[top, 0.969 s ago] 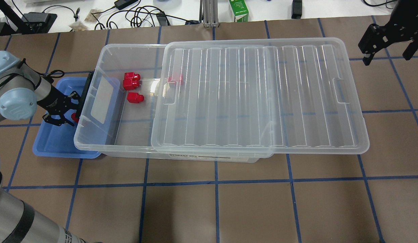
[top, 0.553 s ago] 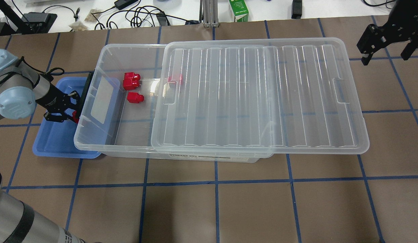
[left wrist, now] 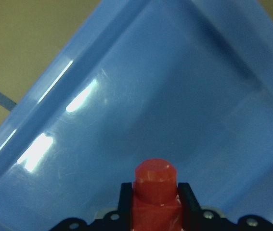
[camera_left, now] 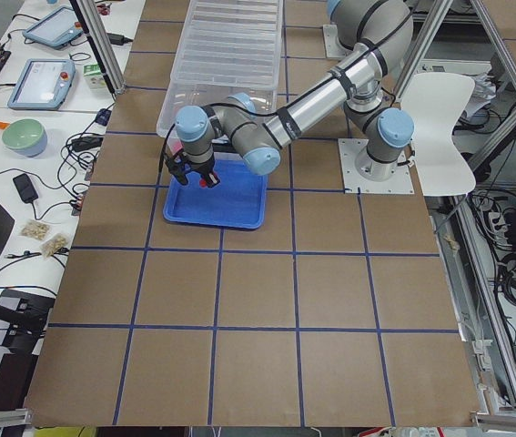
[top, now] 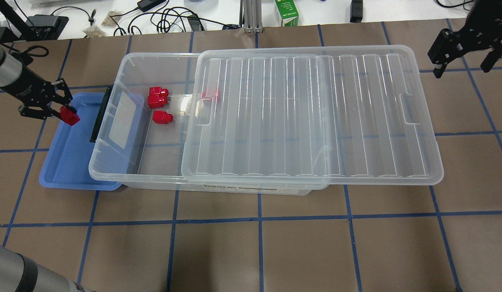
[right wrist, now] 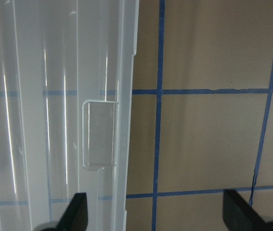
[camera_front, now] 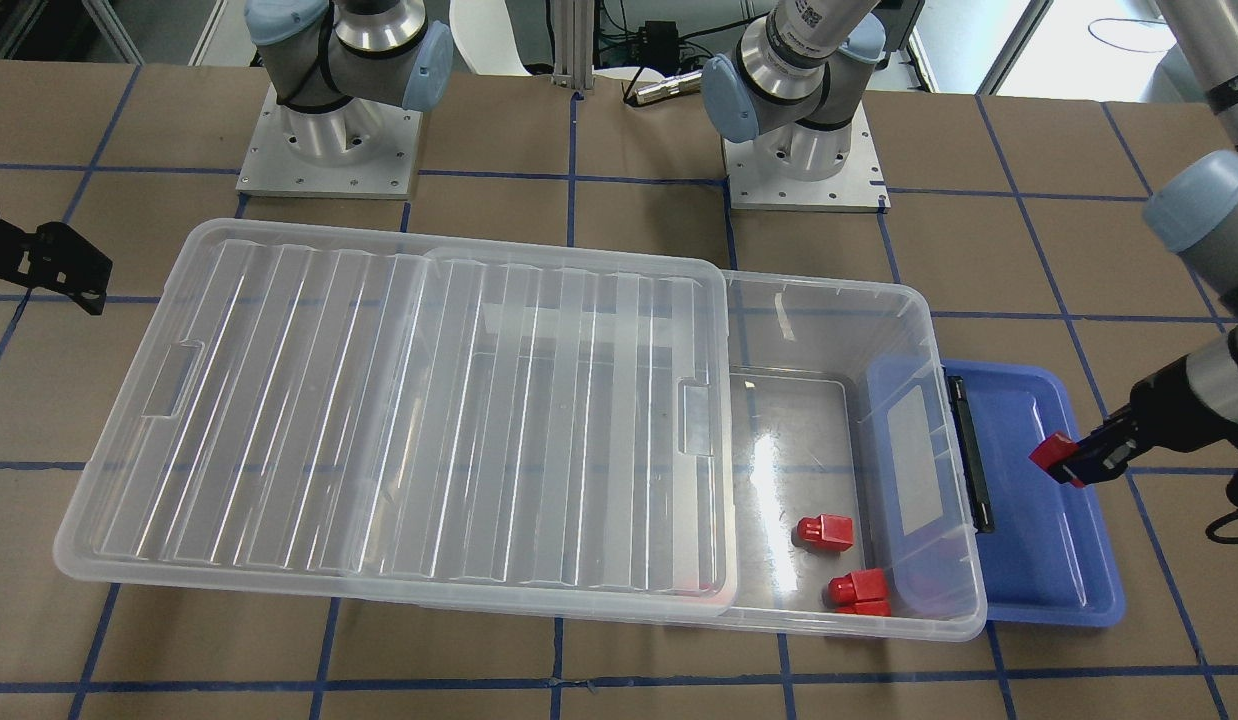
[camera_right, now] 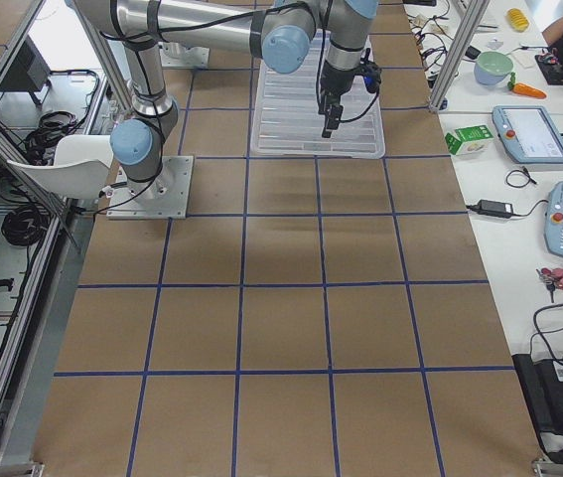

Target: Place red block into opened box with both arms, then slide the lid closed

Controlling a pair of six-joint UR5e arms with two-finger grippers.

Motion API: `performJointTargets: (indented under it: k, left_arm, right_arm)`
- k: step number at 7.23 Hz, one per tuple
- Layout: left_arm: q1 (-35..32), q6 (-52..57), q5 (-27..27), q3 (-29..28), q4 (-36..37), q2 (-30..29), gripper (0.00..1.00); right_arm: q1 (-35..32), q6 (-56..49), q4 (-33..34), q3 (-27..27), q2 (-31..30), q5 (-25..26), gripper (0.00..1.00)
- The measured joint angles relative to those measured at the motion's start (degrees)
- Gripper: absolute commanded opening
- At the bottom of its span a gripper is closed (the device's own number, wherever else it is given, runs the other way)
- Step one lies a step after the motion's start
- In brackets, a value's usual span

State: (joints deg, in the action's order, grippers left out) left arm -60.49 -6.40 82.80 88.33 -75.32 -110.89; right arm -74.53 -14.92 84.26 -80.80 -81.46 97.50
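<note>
Next, the left gripper releases its red block on the box's bottom, between the other blocks and the arm bases point(camera_front: 804, 451).
My left gripper point(top: 66, 114) is shut on a red block point(top: 69, 115) and holds it above the blue tray's far left part; the block point(left wrist: 155, 192) sits between the fingers, stub forward. The clear box point(top: 129, 61) lies mid-table with its left end uncovered. The ribbed lid point(top: 312, 117) covers the rest and overhangs to the right. Three more red blocks point(top: 157, 97) lie in the uncovered end, and a fourth shows faintly under the lid's edge. My right gripper point(top: 462, 69) hangs open beyond the lid's far right corner, with the lid's handle recess point(right wrist: 97, 134) below it.
The blue tray point(top: 68, 162) is tucked against the box's left end, by the black latch bar point(top: 99, 119). A green carton point(top: 286, 12) and cables point(top: 166, 18) lie past the table's far edge. Both arm bases point(camera_front: 329, 140) stand behind the box.
My left gripper has lifted away from the spot beside the box's latch, moving left and toward the far side with the red block in it. The right gripper has barely shifted.
</note>
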Motion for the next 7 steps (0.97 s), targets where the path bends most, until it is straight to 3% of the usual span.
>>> performJointTargets:
  k: [3, 5, 7]
  left_arm:
    - [-11.0, -0.2, 1.6, -3.6, -9.6, 6.6, 0.00]
    - [-19.6, 0.1, 4.8, -0.7, -9.8, 7.8, 0.00]
    - [-22.7, 2.0, 5.4, 5.0, -7.7, 7.8, 0.00]
  right_arm:
    - [0.0, 2.2, 0.7, 0.3, 1.1, 0.0, 1.00]
    - [0.0, 2.4, 2.6, 0.2, 1.5, 0.1, 1.00]
    - [0.0, 2.4, 2.6, 0.0, 1.7, 0.2, 1.00]
